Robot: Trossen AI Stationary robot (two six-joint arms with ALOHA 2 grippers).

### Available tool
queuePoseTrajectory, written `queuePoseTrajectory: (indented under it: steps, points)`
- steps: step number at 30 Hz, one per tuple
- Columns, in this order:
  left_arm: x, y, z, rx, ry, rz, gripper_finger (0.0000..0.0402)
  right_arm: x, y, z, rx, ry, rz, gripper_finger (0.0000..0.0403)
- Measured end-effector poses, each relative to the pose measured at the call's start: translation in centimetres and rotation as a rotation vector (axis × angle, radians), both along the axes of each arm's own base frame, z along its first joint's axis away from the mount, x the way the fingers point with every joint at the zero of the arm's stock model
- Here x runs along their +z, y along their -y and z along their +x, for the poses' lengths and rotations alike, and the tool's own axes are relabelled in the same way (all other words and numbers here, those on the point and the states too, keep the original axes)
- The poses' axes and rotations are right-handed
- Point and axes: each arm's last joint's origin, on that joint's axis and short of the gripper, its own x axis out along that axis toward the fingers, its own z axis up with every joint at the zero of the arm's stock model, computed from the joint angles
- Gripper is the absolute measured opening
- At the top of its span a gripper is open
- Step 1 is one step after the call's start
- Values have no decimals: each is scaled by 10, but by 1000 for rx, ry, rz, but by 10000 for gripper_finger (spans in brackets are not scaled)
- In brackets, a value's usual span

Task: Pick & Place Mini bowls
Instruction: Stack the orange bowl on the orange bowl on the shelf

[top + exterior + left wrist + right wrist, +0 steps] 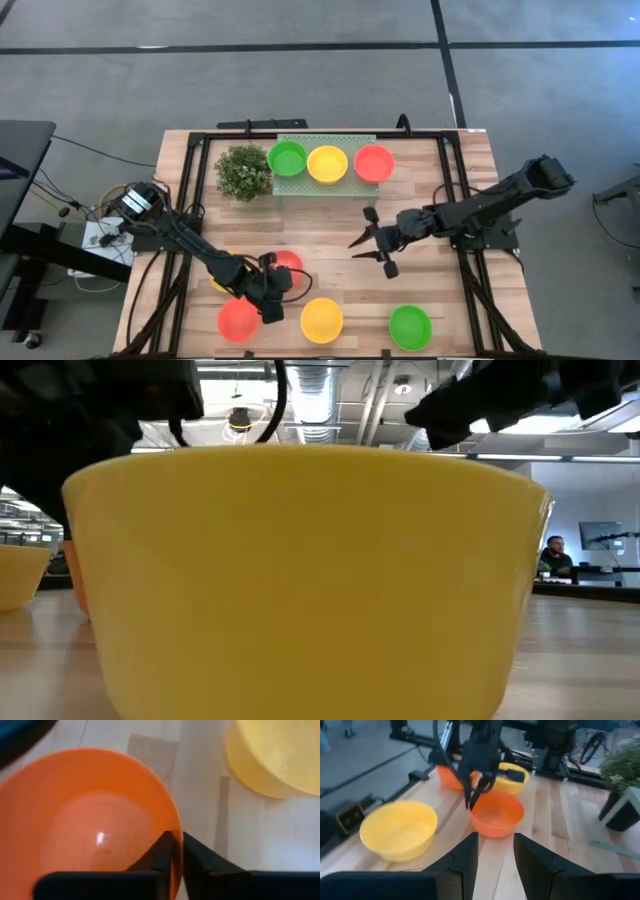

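My left gripper is holding the red-orange bowl. My right gripper should close on the bowl's rim side [301,264] [495,825] that faces it.
Several mini bowls are on the table. A green one [288,158], a yellow one [327,163] and a red one [374,162] sit on the pale perforated tray [330,187]. Red [238,320], yellow [321,320] and green [410,327] bowls stand along the near edge. A further yellow bowl [219,283] is half hidden under my left arm. My left gripper [176,847] is shut on another red-orange bowl [290,262] [497,815]. My right gripper [372,245] [495,855] hovers open to the right of that bowl. My left gripper pinches the red-orange bowl's rim [176,840] on its near-left side. One finger [161,852] is inside the bowl and the other [200,862] outside. The fingers come from above, pointing down [476,795]. The bowl is upright; whether its base is on the table I cannot tell.
A bushy plant in a dark pot [243,172] stands left of the tray. Black rails [452,190] run along the table's sides. The near yellow bowl [300,580] fills the low view. Bare wood [330,225] lies between the tray and the near row. A person [553,557] sits in the room beyond.
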Motion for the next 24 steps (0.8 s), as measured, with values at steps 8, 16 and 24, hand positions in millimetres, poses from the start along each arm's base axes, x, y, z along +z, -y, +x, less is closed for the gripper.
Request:
queuePoseTrajectory:
  steps: [8,16,24]
  points:
    - [37,6,29,-159,107,25,8,-15,-12,26,200,-39,-112,120]
    - [52,-13,51,-294,116,28,8,-3,-25,61,356,-167,-259,120]
    - [53,-21,56,-367,126,85,7,-6,-30,88,405,-255,-340,120]
